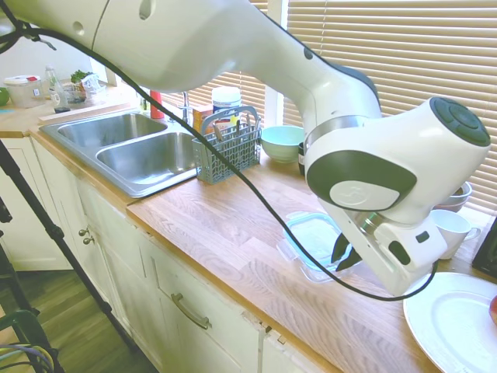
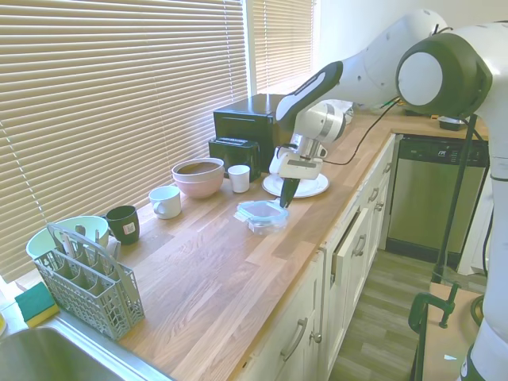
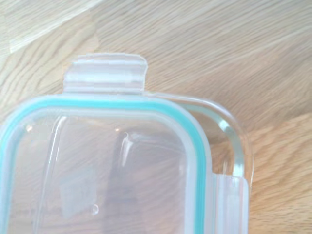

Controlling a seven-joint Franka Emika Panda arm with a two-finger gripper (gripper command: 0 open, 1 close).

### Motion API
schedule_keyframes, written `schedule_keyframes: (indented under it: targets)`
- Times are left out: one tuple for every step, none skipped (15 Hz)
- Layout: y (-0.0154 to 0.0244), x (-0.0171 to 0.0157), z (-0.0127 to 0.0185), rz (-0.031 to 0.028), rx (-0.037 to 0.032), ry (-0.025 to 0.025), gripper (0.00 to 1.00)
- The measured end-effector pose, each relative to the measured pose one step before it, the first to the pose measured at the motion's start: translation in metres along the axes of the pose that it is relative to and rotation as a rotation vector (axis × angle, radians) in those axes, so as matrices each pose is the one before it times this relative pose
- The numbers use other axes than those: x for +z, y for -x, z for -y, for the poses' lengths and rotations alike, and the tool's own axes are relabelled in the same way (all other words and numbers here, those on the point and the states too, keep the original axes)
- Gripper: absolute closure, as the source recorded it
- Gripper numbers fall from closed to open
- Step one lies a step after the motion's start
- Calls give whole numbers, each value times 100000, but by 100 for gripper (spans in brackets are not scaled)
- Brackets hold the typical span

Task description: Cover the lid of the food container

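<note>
My gripper has a place for the lid. It will let go of it squarely on top of the glass food container's rim [image 1: 325, 247] [image 3: 144, 192].
The lid [image 1: 311, 231] is clear with a teal rim and snap tabs. It lies askew on the clear glass food container [image 1: 314, 272] on the wooden counter. From the other side the lid [image 2: 258, 209] looks tilted, higher on the side towards my gripper [image 2: 286, 198], with the food container [image 2: 266, 225] under it. My gripper [image 1: 342, 255] points down at the lid's edge, its dark fingers close together, apparently shut on that edge. The wrist view shows the lid [image 3: 122, 161] from close by. It sits offset, so the food container's glass rim [image 3: 236, 146] shows beyond one corner.
A white plate [image 1: 454, 322] lies just beyond the container. Along the blinds stand a white mug [image 1: 454, 229], a dark cup [image 1: 309, 159], a teal bowl [image 1: 283, 142] and a pink bowl [image 2: 198, 176]. A grey cutlery basket [image 1: 225, 148] stands beside the sink [image 1: 132, 148].
</note>
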State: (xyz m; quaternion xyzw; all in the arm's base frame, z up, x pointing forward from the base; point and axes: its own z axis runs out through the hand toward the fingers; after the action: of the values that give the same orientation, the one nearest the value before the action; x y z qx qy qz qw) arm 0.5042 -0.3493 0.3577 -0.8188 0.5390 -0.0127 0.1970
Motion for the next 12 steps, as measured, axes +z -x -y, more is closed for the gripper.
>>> schedule_keyframes:
  targets:
    - [-51, -93, -26, 122, 211, -487, 100]
    - [-111, -200, -70, -34, 243, -719, 100]
    - [-127, -224, -111, -141, 159, -644, 100]
    - [-141, -227, -190, -332, 210, -323, 100]
    - [-126, -322, -172, -445, 119, -427, 100]
    - [-86, -349, -107, -352, 25, -591, 100]
    - [-44, -316, -76, -358, 101, -485, 100]
    - [4, -287, -7, -327, 45, -333, 100]
    - [29, -144, 10, -22, -19, -142, 100]
    - [21, 12, 8, 166, 49, -75, 100]
    - [19, 45, -2, 277, 118, -104, 100]
    - [31, 90, -32, 367, 159, -42, 100]
